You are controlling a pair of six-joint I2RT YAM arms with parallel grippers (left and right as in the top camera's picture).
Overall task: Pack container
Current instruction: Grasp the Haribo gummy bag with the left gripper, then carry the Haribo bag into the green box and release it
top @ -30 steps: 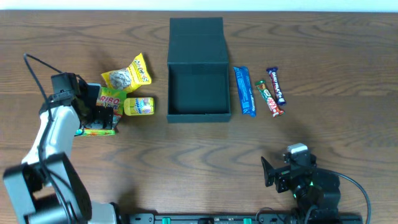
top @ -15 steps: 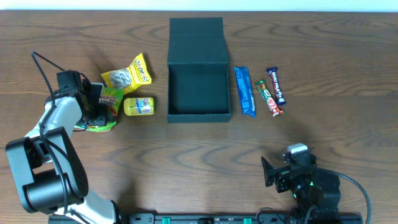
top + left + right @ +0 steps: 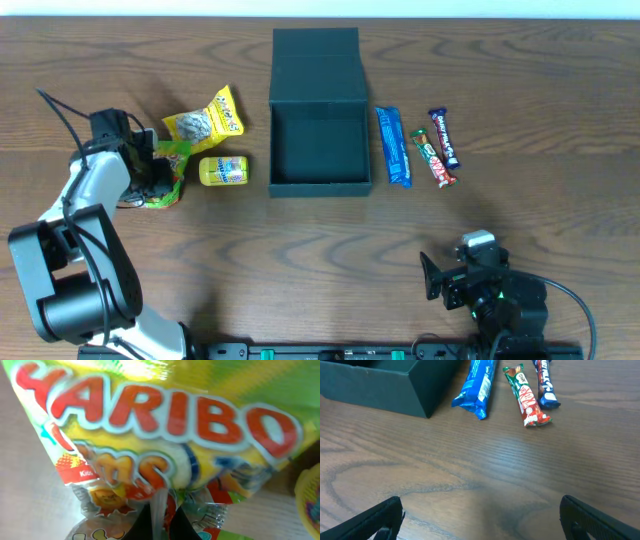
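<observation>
Next, my left gripper releases the Haribo bag on the middle of the container's bare bottom point(image 3: 316, 153).
The container point(image 3: 320, 184) is a dark green-black square box at the table's middle back, its flap lid point(image 3: 315, 62) folded open behind it and its inside bare. Its corner also shows in the right wrist view point(image 3: 375, 390). At the far left my left gripper point(image 3: 152, 176) is shut on the middle of a green and yellow Haribo bag point(image 3: 170, 165). In the left wrist view the bag point(image 3: 150, 425) fills the frame, its foil pinched between the left gripper's point(image 3: 162, 521) dark tips. My right gripper point(image 3: 482, 517) stands wide open over bare wood at the front right point(image 3: 448, 280).
A yellow snack packet point(image 3: 205, 122) and a small yellow packet point(image 3: 223, 170) lie just right of the bag. To the right of the box lie a blue bar point(image 3: 393, 146), a red and green bar point(image 3: 432, 158) and a dark blue bar point(image 3: 444, 137).
My left gripper has gone from open to shut, pinching the Haribo bag, which has crumpled and drawn slightly left. The right arm has not moved.
</observation>
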